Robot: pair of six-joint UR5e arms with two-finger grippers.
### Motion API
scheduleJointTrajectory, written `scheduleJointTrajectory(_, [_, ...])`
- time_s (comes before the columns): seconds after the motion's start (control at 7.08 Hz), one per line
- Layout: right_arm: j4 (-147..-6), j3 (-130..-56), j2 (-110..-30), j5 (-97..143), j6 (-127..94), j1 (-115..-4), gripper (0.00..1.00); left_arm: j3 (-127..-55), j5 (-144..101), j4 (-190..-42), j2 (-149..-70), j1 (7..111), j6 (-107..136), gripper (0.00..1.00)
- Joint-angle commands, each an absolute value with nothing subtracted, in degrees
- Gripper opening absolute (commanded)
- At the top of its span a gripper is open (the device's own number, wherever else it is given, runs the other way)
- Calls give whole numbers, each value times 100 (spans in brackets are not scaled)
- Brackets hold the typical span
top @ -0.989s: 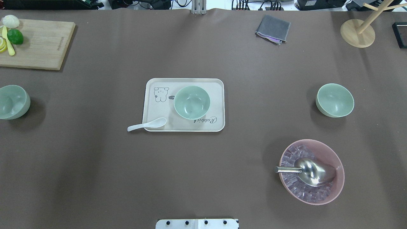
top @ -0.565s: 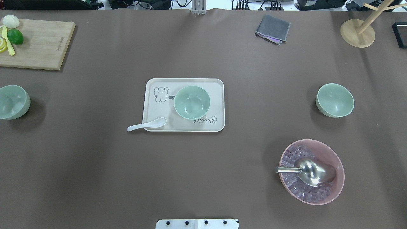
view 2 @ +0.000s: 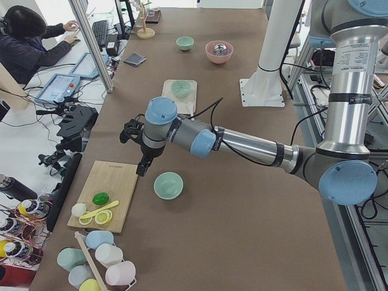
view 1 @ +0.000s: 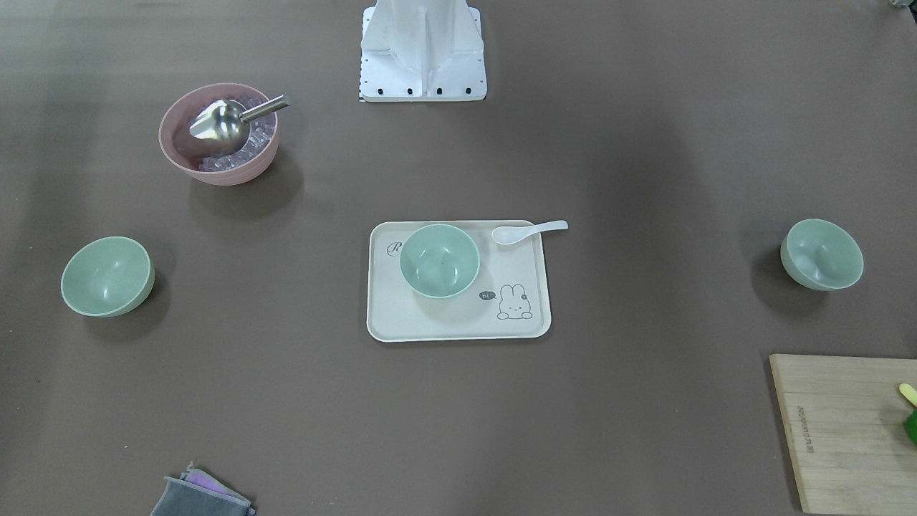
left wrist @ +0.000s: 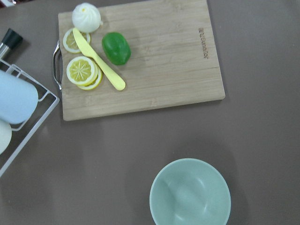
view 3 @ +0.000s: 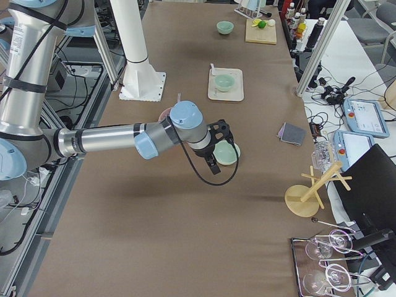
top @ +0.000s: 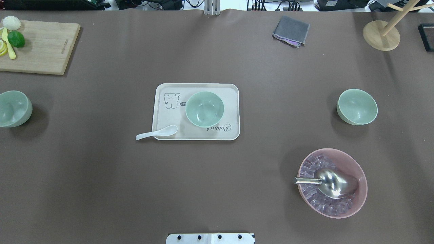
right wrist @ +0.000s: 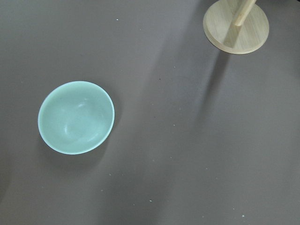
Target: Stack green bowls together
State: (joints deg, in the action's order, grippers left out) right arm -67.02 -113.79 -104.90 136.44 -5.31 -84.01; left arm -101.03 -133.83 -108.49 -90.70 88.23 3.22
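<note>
My left gripper will take the pale green bowl beside the cutting board by closing on the bowl's rim (view 1: 861, 256) (left wrist: 151, 201) farthest from the cream tray.
Three pale green bowls stand apart and upright. One (top: 204, 109) is on the cream tray (top: 230, 91) at mid-table. One (top: 357, 106) is at the right and shows in the right wrist view (right wrist: 76, 116). One (top: 13, 108) is at the left edge and shows in the left wrist view (left wrist: 190, 194). The left gripper (view 2: 140, 168) hangs above the table beside the left bowl (view 2: 168, 185). The right gripper (view 3: 212, 166) hangs beside the right bowl (view 3: 227, 153). Both show only in the side views, so I cannot tell whether they are open or shut.
A white spoon (top: 156, 132) lies across the tray's near left corner. A pink bowl (top: 361, 196) with ice and a metal scoop stands near right. A cutting board (top: 44, 51) with fruit is far left, a grey cloth (top: 291, 30) and a wooden stand (top: 381, 35) far right.
</note>
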Motion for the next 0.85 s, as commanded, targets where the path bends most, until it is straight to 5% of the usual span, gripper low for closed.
scheduleJointTrajectory(0.0, [-6653, -11399, -9934, 13449, -2261, -7510, 100, -9688, -13351, -11470, -9122, 8641, 579, 98])
scheduleJointTrajectory(0.56, [-6654, -10867, -9379, 11769, -3278, -6074, 100, -7529, -13245, -12364, -9596, 8297, 598, 98])
scheduleJointTrajectory(0.71, [-6636, -10724, -9369, 11577, -3278, -6073, 100, -7445, -13245, -12366, -9589, 8271, 624, 98])
